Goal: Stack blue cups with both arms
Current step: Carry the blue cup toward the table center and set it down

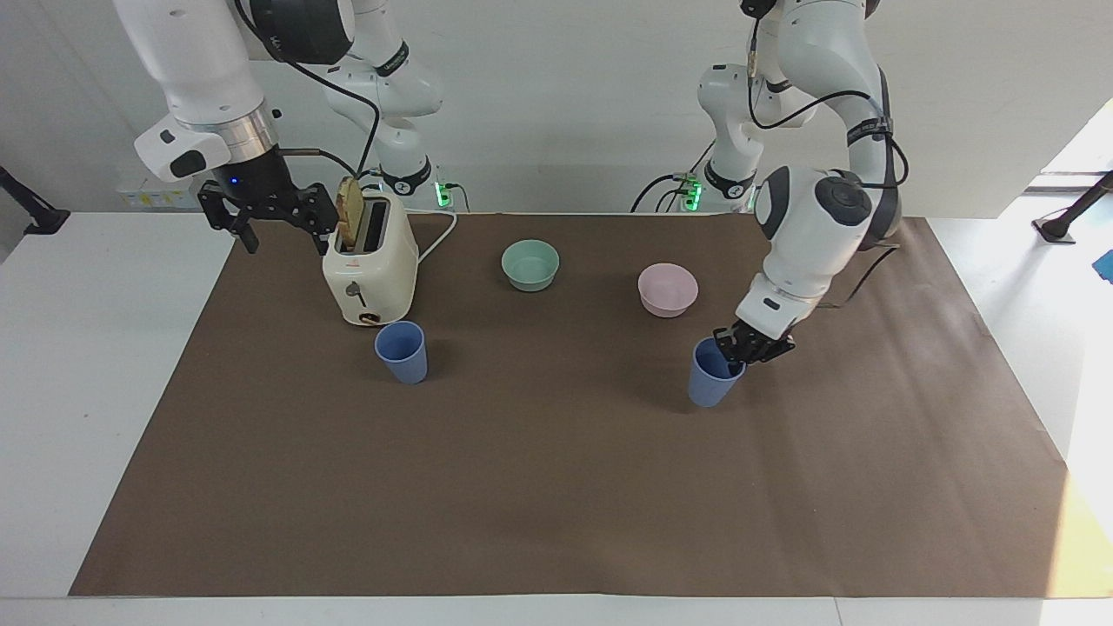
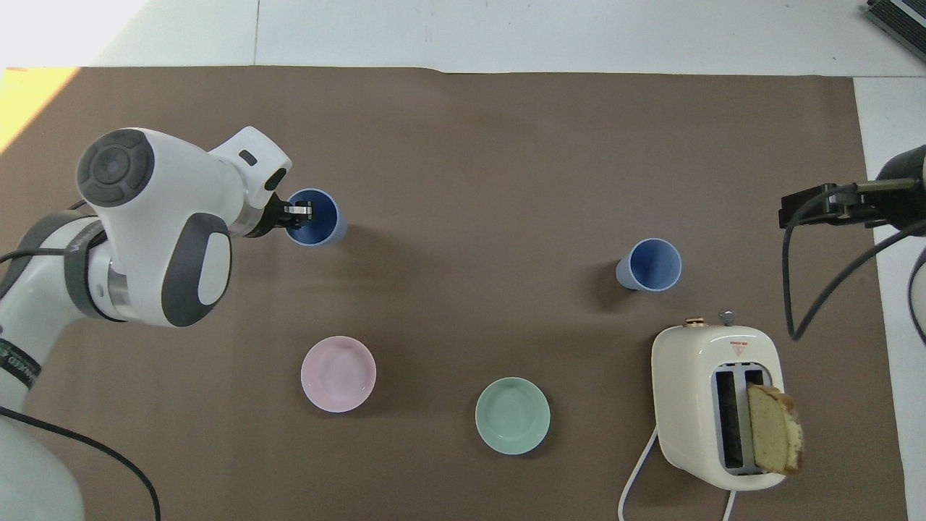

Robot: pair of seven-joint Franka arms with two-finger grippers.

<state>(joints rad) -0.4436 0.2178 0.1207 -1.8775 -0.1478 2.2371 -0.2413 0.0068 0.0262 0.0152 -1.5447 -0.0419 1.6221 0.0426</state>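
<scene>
Next, I set the tilted blue cup down with my left gripper beyond the gap between the pink and teal bowls [image 2: 435, 252].
One blue cup [image 1: 402, 352] [image 2: 653, 264] stands upright on the brown mat, just farther from the robots than the toaster. The other blue cup [image 1: 711, 382] [image 2: 318, 221] is tilted and hangs from its rim in my left gripper [image 1: 739, 352] [image 2: 300, 211], which is shut on that rim with one finger inside. It is low over the mat, beside the pink bowl; whether its base touches the mat I cannot tell. My right gripper [image 1: 283, 239] waits open in the air beside the toaster, at the mat's edge.
A cream toaster [image 1: 369, 269] [image 2: 716, 405] with a slice of bread [image 2: 774, 430] in it stands at the right arm's end. A teal bowl [image 1: 530, 263] [image 2: 512, 416] and a pink bowl [image 1: 668, 289] [image 2: 338, 373] sit nearer the robots.
</scene>
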